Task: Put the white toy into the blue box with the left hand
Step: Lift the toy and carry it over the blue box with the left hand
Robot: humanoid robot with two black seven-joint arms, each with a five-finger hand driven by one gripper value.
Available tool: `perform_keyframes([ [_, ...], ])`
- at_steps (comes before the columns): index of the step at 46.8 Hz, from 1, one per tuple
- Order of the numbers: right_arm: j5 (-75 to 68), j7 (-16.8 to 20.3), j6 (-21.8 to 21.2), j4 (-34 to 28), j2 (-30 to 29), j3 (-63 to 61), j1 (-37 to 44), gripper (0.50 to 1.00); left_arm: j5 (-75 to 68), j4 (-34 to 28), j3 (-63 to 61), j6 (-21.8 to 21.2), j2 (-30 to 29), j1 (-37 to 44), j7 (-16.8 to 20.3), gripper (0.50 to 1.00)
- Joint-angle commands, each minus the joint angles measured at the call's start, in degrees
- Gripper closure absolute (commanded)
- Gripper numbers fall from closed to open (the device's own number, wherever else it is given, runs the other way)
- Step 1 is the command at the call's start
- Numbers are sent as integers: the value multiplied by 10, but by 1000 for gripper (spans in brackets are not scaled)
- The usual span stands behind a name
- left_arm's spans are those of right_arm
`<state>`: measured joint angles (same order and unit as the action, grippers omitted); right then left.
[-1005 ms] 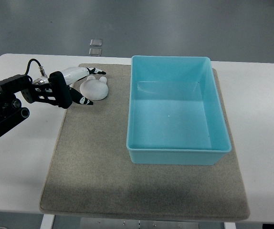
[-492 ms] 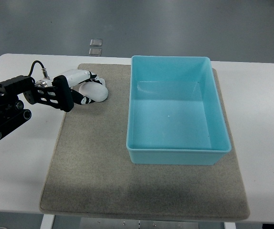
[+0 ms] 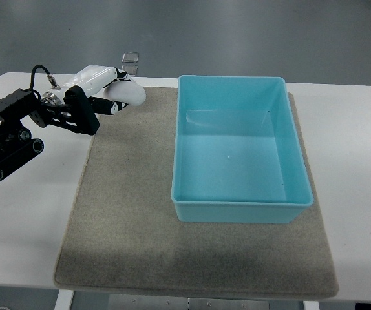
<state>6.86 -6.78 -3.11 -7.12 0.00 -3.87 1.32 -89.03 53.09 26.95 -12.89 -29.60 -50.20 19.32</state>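
The robot's left gripper will drop the white toy from above onto the bottom of the blue box, close to the blue box's side (image 3: 211, 161) nearest that gripper.
My left hand (image 3: 111, 97) comes in from the left edge and is shut on the white toy (image 3: 128, 95), a rounded white soft shape. The hand holds it raised above the mat's far left corner. The fingers wrap the toy's left side, so only its right part shows. The blue box (image 3: 240, 205) is an open, empty, light blue rectangular bin standing on the mat to the right of the hand. The right hand does not show.
A grey felt mat (image 3: 121, 219) covers the middle of the white table (image 3: 24, 226). Two small clear squares (image 3: 130, 62) lie on the floor beyond the table's far edge.
My left hand closed on the white toy on the mat, then lifted it up and toward the far edge. The spot on the mat where the toy lay is now bare.
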Motion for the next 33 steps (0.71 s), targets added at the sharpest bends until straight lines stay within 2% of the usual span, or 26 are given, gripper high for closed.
perform_keyframes([
  [1, 0, 0, 0, 0, 0, 0, 0, 564, 0, 45, 13, -3, -1, -11, 4, 1000],
  [11, 0, 0, 0, 0, 0, 0, 0, 564, -6, 197, 32, 11, -14, -26, 19, 1000],
  [16, 0, 0, 0, 0, 0, 0, 0, 564, -9, 220, 28, 30, -9, -24, 32, 1000],
  [24, 1, 0, 0, 0, 0, 0, 0, 564, -11, 238, -2, 87, -4, -25, 49, 1000],
  [33, 0, 0, 0, 0, 0, 0, 0, 564, -11, 238, -43, 92, -3, -30, 50, 1000],
])
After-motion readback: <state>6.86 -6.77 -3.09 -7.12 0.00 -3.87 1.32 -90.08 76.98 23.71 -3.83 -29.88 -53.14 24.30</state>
